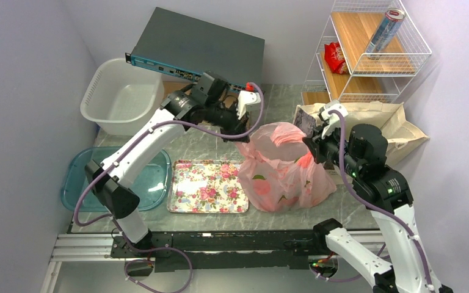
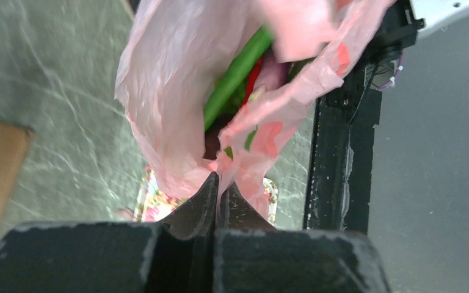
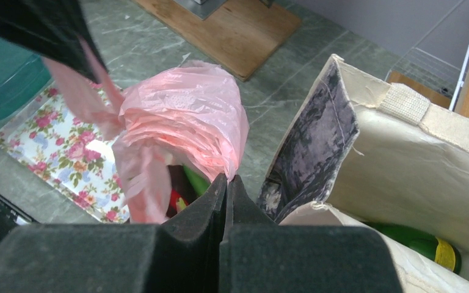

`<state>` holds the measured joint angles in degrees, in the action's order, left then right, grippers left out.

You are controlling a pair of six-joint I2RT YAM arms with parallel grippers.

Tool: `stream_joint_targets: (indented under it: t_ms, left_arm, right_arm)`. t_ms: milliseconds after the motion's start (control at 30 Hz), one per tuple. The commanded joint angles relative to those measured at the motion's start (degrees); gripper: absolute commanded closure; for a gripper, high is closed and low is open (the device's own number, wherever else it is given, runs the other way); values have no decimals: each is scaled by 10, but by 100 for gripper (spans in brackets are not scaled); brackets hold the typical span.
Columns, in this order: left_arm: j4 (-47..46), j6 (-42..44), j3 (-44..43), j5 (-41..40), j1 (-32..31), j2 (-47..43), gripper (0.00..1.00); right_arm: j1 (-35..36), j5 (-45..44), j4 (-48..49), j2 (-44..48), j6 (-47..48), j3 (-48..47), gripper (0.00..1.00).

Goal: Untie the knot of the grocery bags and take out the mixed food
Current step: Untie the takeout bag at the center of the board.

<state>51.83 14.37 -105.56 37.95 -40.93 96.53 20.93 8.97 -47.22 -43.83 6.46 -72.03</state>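
The bag's pink plastic folds over the bag's opening and hides the food, so my right gripper will grab the bag's rim nearer the tote (image 1: 308,161) and pull the opening wide.
The thin pink plastic bag (image 1: 284,168) stands on the marble table, its top pulled apart. My left gripper (image 1: 239,135) is shut on the bag's left top edge (image 2: 221,183). My right gripper (image 1: 310,148) is shut on the opposite rim (image 3: 227,178). The knot is out of view; the mouth gapes between the two grips. Inside show a green pepper (image 2: 238,73), a red pepper (image 3: 174,201) and something purple (image 2: 273,72). The beige canvas tote (image 1: 397,125) with its dark printed panel (image 3: 308,152) lies just right of the pink bag. A green bottle (image 3: 427,244) lies in it.
A floral tray (image 1: 207,186) lies left of the pink bag, a teal tub beyond it. A white basin (image 1: 122,94) and a dark flat box (image 1: 198,49) sit at the back. The wire rack (image 1: 372,61) holds a can (image 1: 386,30) and a red packet (image 1: 334,58).
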Motion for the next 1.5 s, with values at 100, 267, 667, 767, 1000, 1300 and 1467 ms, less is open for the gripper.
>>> stream_joint_targets:
  t_ms: [100,267,667,767,1000,1300,1467]
  left_arm:
    - [-46,262,-68,135,26,-110,100]
    - [-25,583,246,60,-65,-264,100]
    - [-204,567,390,-12,-126,-322,100]
    - [-204,553,365,-6,-128,-313,100]
    - [-203,551,344,-15,-141,-309,100]
    - [-213,504,328,-44,-141,-295,100]
    - [-226,482,338,-53,-136,-298,100]
  right_arm:
    - [-3,-128,27,-6,-48,-15,100]
    - [-8,-134,-11,3,-57,30,100]
    - [-8,113,-32,16,70,-19,10]
    - [-8,163,-49,0,109,-38,0]
    - [-7,49,6,-53,120,-30,0]
    - [29,101,-47,-68,154,-15,0]
    - [34,23,-104,-79,209,-18,0]
